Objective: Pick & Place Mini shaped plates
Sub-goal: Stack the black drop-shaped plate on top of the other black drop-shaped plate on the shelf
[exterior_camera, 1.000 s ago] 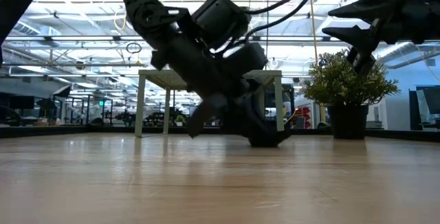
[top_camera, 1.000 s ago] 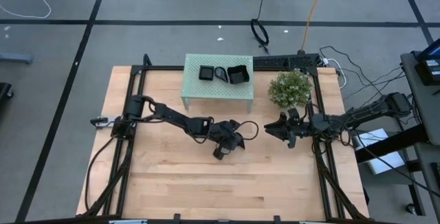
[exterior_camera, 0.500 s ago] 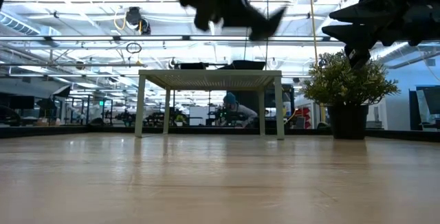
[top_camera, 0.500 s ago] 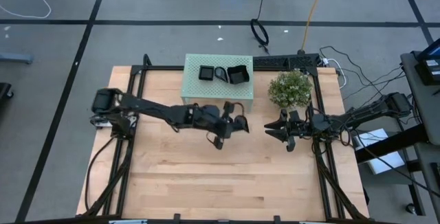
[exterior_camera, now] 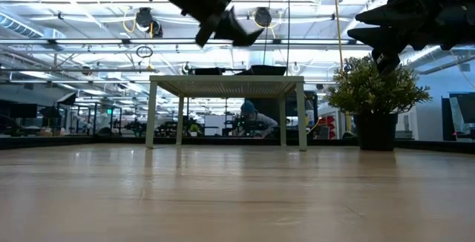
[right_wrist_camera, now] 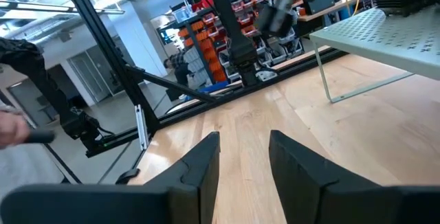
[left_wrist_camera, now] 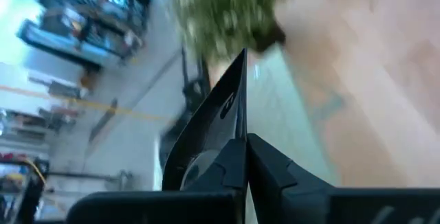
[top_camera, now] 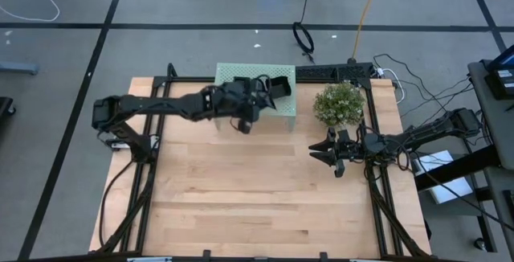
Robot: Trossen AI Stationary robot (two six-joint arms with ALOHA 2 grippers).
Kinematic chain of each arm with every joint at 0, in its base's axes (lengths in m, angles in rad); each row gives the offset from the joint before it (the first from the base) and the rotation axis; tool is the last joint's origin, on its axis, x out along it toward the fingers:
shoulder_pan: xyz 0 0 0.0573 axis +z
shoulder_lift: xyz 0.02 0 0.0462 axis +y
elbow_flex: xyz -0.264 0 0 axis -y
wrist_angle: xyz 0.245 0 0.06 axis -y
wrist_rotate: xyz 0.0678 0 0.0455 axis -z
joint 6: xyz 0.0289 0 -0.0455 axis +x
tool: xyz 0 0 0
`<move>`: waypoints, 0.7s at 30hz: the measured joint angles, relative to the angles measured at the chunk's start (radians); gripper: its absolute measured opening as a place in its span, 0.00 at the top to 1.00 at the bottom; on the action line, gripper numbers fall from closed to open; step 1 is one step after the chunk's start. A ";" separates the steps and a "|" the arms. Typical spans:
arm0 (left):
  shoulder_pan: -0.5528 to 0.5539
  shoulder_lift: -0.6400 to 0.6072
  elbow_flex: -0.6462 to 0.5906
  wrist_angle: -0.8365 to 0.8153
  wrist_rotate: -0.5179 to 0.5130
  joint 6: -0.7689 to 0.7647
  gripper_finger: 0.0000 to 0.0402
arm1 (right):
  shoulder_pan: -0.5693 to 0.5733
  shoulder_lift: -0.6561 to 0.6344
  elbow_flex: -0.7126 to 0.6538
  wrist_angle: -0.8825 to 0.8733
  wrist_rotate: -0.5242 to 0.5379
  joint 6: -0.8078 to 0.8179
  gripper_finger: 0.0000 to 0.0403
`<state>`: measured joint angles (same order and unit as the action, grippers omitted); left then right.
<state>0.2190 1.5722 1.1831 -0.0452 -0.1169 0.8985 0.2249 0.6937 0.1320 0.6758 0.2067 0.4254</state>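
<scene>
My left gripper has its plate to put down, now high above the stand. It will release it on the mint-green stand (top_camera: 261, 89), on top of the other black drop-shaped plate.
My left gripper (top_camera: 259, 95) hangs in the air over the mint-green stand (top_camera: 283, 108), shut on one mini shaped plate, a small glossy black dish (left_wrist_camera: 216, 117). The low view shows that gripper (exterior_camera: 226, 25) high above the stand's top (exterior_camera: 223, 84). Another black plate with a curved rim (top_camera: 279, 86) rests flat on the stand; what lies beside it is hidden under my left arm. My right gripper (top_camera: 321, 150) waits open at the table's right side, in front of the plant, with nothing between its fingers (right_wrist_camera: 206, 162). My left gripper pinches the plate's rim (left_wrist_camera: 240, 124) between its two fingers, which meet on it at their free ends. The plate juts out past the fingertips, seen edge-on in the left wrist view. The fingers slant downward, and the plate (exterior_camera: 249, 36) is lifted clear of stand and table.
A bushy green plant in a dark pot (top_camera: 339, 104) stands at the far right, close to the stand and my right gripper. A black frame rail (top_camera: 333, 71) runs along the far edge. Bare wooden tabletop (top_camera: 257, 198) fills the near half.
My left gripper, still shut on the plate, has risen from the middle of the table and swung toward the far edge, ending high over the stand. The plate went from resting on the table to being carried clear of it.
</scene>
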 joint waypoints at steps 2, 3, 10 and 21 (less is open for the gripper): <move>0.035 0.001 0.011 -0.082 0.004 0.009 0.99 | 0.000 0.000 0.000 0.000 0.000 0.000 0.72; 0.052 0.001 0.023 -0.137 0.015 0.010 0.99 | 0.000 0.000 0.000 0.000 0.000 0.000 0.72; 0.115 0.002 0.076 -0.269 0.048 0.131 0.99 | 0.000 0.000 0.000 0.000 0.000 0.000 0.72; 0.175 0.000 0.127 -0.303 0.114 0.295 0.99 | 0.000 0.000 0.000 0.000 0.000 0.000 0.72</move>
<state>0.3936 1.5723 1.3106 -0.3480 -0.0026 1.1931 0.2249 0.6937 0.1322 0.6758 0.2070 0.4252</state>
